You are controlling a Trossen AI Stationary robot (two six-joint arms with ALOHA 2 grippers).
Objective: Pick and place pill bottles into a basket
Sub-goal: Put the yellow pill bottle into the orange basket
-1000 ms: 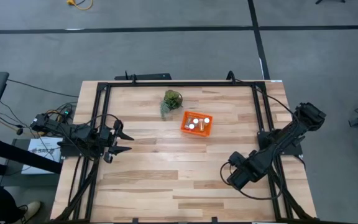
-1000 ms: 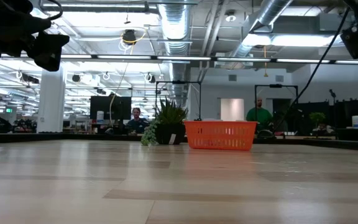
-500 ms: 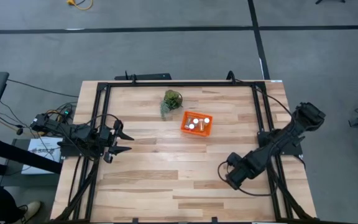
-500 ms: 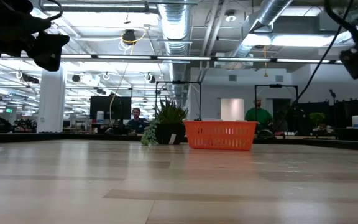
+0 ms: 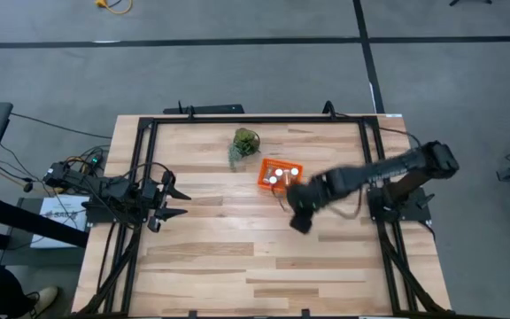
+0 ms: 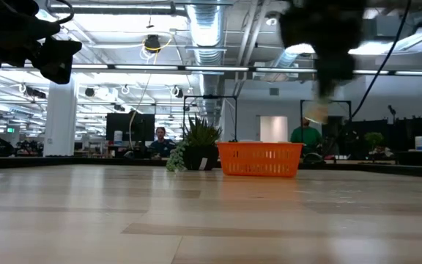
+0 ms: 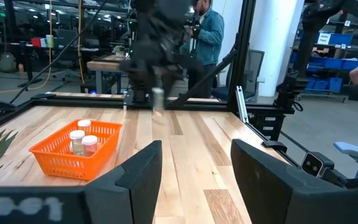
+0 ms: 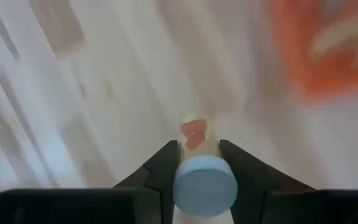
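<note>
Next, my right gripper lets go of the pill bottle inside the orange basket's near side (image 5: 279, 182), next to the other bottles with white caps. The held pill bottle is now above the table.
The orange basket (image 5: 279, 176) stands on the table's far middle, with white-capped pill bottles (image 5: 274, 180) inside; it also shows in the left wrist view (image 7: 75, 151) and the low view (image 6: 259, 160). My right gripper (image 5: 298, 215) is just near-right of the basket, above the table, shut on one pill bottle (image 8: 197, 165). That bottle also shows in the left wrist view (image 7: 158, 100), blurred. My left gripper (image 5: 173, 200) waits open and empty at the table's left edge. My right gripper pinches the pill bottle between its two fingers (image 8: 164, 168), on the bottle's sides just below the white cap (image 8: 205, 187). The bottle lies along the fingers, cap toward the wrist. It is lifted clear of the table.
A small green plant (image 5: 244, 145) stands just far-left of the basket. A black frame (image 5: 255, 120) runs along the table's far edge and both sides. People stand in the room beyond the table (image 7: 205, 37).
My right gripper has swept fast from the table's near right toward the far left, ending beside the basket's near side. My left arm has kept still.
</note>
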